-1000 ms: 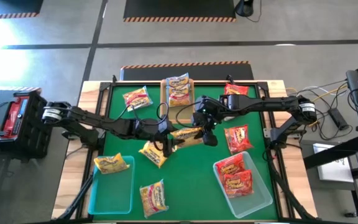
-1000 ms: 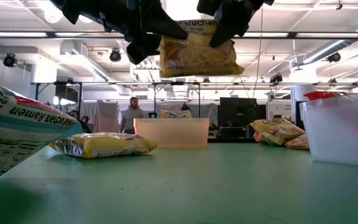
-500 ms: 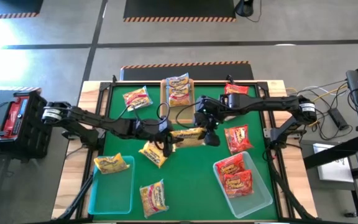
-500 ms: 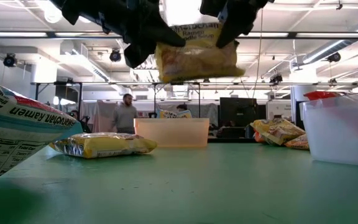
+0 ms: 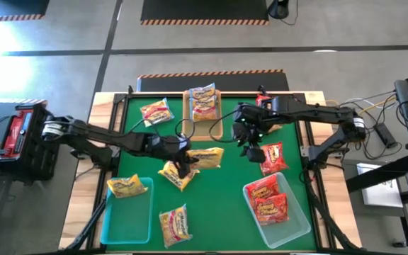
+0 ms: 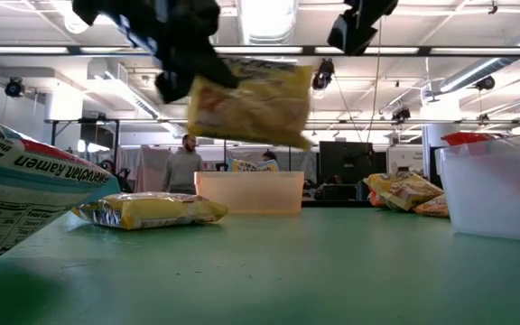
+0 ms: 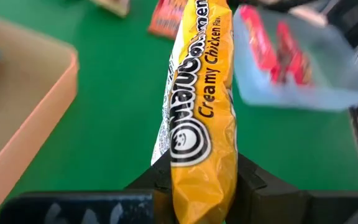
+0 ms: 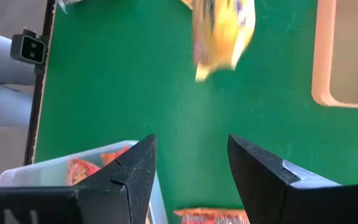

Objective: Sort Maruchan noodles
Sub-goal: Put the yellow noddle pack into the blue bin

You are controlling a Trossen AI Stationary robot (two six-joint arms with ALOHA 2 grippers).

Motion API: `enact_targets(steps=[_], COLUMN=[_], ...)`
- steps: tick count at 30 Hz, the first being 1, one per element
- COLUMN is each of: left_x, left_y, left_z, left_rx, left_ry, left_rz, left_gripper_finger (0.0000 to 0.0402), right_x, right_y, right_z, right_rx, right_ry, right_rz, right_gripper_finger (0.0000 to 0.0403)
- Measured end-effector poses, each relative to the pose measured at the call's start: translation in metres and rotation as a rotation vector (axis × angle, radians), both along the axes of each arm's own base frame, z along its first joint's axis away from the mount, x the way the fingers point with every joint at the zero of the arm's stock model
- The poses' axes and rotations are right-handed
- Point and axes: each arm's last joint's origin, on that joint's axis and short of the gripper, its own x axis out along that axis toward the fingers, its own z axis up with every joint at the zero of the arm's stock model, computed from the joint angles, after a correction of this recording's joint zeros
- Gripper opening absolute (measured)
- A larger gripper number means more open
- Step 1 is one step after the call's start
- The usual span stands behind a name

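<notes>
I will use my left gripper to release the Creamy Chicken packet in the teal tray [image 5: 132,193], up against the front of the yellow packet that is already there.
My left gripper [image 5: 187,160] is shut on a yellow Maruchan noodle packet [image 5: 208,156] held above the middle of the green mat. The left wrist view shows that packet [image 7: 204,118], printed "Creamy Chicken", pinched between my fingers [image 7: 247,180]. It hangs tilted in the low view [image 6: 251,104]. My right gripper [image 5: 251,144] is open and empty, a little to the right of the packet; its fingers [image 8: 135,177] stand wide apart in the right wrist view. Other packets lie around: yellow ones [image 5: 174,175] [image 5: 154,111], red ones [image 5: 271,157] [image 5: 269,101], and a silvery one [image 5: 176,225].
A tan tray [image 5: 190,113] with yellow-and-blue packets sits at the back centre. The left teal tray [image 5: 122,221] has a yellow packet [image 5: 127,185] at its top edge. The right clear tray [image 5: 297,223] holds red packets. A person stands in the room beyond the table [image 6: 183,167].
The left gripper shut on the yellow packet. The right gripper let it go, opened and drew back to the right. The packet shifted slightly left and tilted.
</notes>
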Motion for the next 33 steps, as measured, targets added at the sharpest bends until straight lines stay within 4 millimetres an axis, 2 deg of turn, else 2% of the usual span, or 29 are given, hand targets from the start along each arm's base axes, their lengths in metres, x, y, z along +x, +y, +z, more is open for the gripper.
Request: enact_targets(steps=[5,11,16,23,29,33], left_x=[-0.034,-0.084,-0.125,-0.180,-0.207,-0.220], left_y=[-0.004,-0.022,-0.040,-0.057,-0.073,-0.081], left_z=[0.016,0.027,0.036,0.042,0.047,0.036], left_rx=[-0.038,-0.136,-0.242,-0.461,-0.532,-0.500], left_ry=[0.078,0.118,0.140,0.231,0.203,0.284], left_rz=[0.010,-0.010,-0.058,-0.034,-0.066,-0.011], left_gripper_finger=[0.0053,0.0053,0.0053,0.0053,0.0053,0.0053], right_x=[-0.019,-0.038,-0.043,-0.046,-0.042,-0.039], right_y=[0.002,0.003,0.005,0.005,0.004,0.004], right_z=[0.008,0.014,0.011,-0.002,-0.016,-0.020], right_rx=[-0.012,-0.012,0.009,0.030,0.032,0.035], right_ry=[-0.021,-0.077,-0.138,-0.111,-0.095,-0.115], right_rz=[-0.037,-0.097,-0.132,-0.164,-0.166,-0.171], right_gripper_finger=[0.0182,0.0180,0.0178,0.0178,0.0178,0.0178])
